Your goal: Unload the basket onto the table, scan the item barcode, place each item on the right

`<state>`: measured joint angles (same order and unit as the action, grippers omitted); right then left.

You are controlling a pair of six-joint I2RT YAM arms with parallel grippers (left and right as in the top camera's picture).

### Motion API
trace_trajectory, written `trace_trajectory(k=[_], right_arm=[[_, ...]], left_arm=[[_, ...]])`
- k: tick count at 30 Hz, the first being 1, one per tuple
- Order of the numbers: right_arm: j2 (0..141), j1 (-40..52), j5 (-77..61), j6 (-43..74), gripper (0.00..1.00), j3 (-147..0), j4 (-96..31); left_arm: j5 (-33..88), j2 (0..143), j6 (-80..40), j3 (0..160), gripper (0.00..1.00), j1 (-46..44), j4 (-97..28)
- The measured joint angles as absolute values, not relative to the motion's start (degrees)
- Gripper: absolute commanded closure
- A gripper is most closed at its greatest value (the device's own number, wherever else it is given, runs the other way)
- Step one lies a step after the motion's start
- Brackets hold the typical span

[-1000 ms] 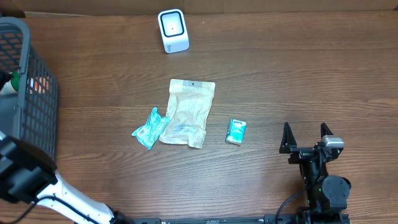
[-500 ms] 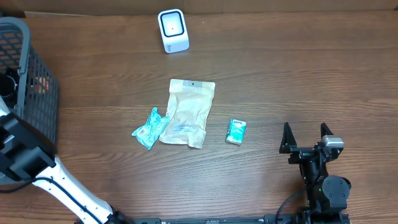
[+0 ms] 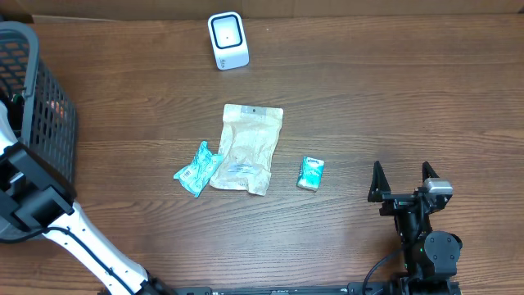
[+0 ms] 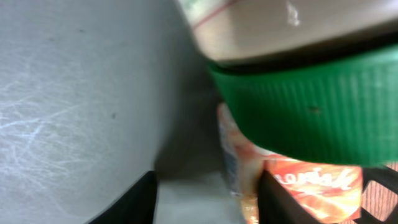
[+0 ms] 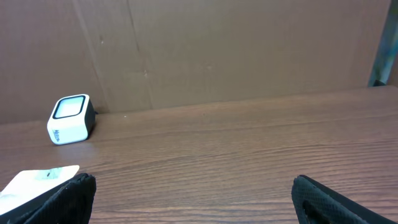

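Next, I back my left gripper off and close it around the packet's body (image 4: 320,190), because the orange packet's edge meets just one finger, beside the jar's green lid.
My left gripper (image 4: 208,190) is down inside the grey basket (image 3: 51,123). Its fingers stand apart over the grey floor. An orange printed packet (image 4: 298,186) lies against the inner side of the right finger, and the left finger is clear of it. A jar with a green lid (image 4: 311,106) lies just above the packet. From overhead the left gripper is hidden behind the basket wall. The white barcode scanner (image 3: 228,39) stands at the back of the table and shows as well as scanner (image 5: 70,117). My right gripper (image 3: 404,182) rests open and empty at the front right.
A tan pouch (image 3: 246,147), a teal packet (image 3: 196,169) and a small teal pack (image 3: 310,173) lie mid-table. The pouch's corner (image 5: 37,180) shows near the right gripper's left finger. A cardboard wall (image 5: 217,50) closes the back.
My left arm has pushed deeper into the basket and its jaws have narrowed. The right arm and the things on the table have not moved.
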<state>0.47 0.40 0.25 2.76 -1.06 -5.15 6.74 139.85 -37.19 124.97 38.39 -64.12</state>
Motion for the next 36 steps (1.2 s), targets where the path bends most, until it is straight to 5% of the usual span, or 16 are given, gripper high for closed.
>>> trace_trajectory(k=[1, 15, 18, 21, 25, 27, 32, 36], right_arm=[[0.47, 0.40, 0.25, 2.79, 0.01, -1.06, -5.17], [0.47, 0.40, 0.25, 2.79, 0.00, -1.06, -5.15], [0.47, 0.40, 0.25, 2.76, 0.00, -1.06, -5.15], [0.47, 0.40, 0.25, 2.76, 0.00, -1.06, -5.15], [0.49, 0.40, 0.25, 2.79, 0.00, -1.06, -5.15], [0.47, 0.40, 0.25, 2.79, 0.00, -1.06, -5.15], [0.47, 0.40, 0.23, 2.76, 0.00, -1.06, -5.13], [0.47, 0.40, 0.25, 2.79, 0.00, -1.06, -5.17]], left_arm=[[6.74, 139.90, -37.43, 125.05, 0.96, 38.22, -64.01], [3.25, 139.94, -37.36, 126.96, 0.93, 37.08, -68.23], [1.85, 139.94, -37.32, 127.04, 0.84, 37.10, -67.44], [0.73, 139.94, -37.04, 127.04, 0.48, 37.10, -66.50], [-0.30, 139.94, -37.36, 126.45, 0.40, 37.10, -63.99], [-0.38, 139.92, -37.36, 125.23, 0.45, 37.08, -62.46], [-0.10, 138.12, -37.54, 121.67, 0.95, 36.64, -58.85], [-0.89, 137.12, -37.17, 120.01, 0.96, 35.97, -58.24]])
